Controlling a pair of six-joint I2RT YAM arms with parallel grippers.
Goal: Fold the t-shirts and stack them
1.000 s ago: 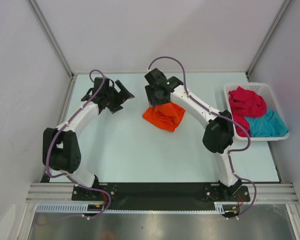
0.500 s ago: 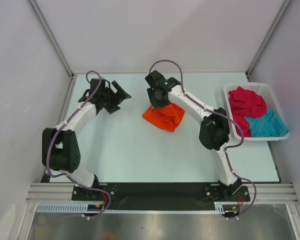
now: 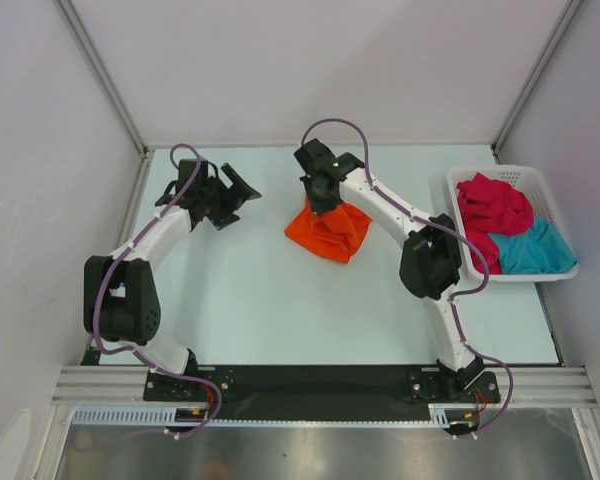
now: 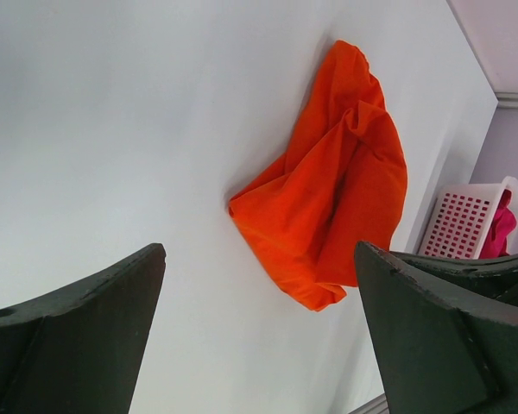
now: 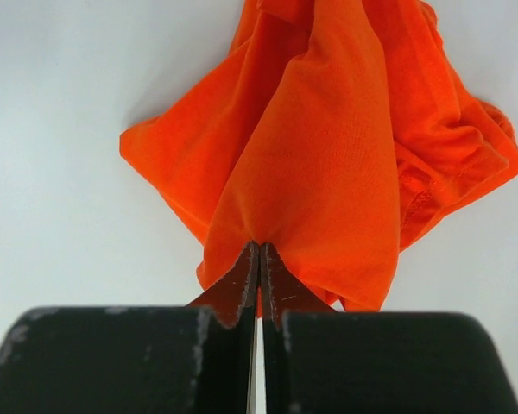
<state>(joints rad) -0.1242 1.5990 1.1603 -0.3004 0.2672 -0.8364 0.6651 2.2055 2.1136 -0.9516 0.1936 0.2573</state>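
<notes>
The orange t-shirt has a loose corner that points toward my left gripper. Next, my left gripper will close on the loose corner [image 3: 289, 232] [image 4: 236, 207], after my right gripper lets go of the shirt.
The orange t-shirt [image 3: 328, 231] lies crumpled at the middle of the table, seen close up in the right wrist view [image 5: 328, 147] and from the side in the left wrist view [image 4: 332, 190]. My right gripper [image 3: 321, 203] is shut on a pinch of its cloth at the far edge, fingertips meeting [image 5: 259, 250]. My left gripper [image 3: 230, 195] hangs open to the left of the shirt, apart from it, its wide jaws framing bare table [image 4: 259, 285]. The red t-shirt [image 3: 492, 208] and the teal t-shirt [image 3: 532, 250] lie bunched in the basket.
A white lattice basket [image 3: 512, 176] stands at the right edge of the table, also glimpsed in the left wrist view [image 4: 466, 228]. Grey walls enclose the table on the left, back and right. The black base rail [image 3: 310, 382] runs along the near edge.
My right gripper has closed on the orange t-shirt's far edge, and the cloth now peaks up at the pinch. The left gripper has drifted slightly left, still open.
</notes>
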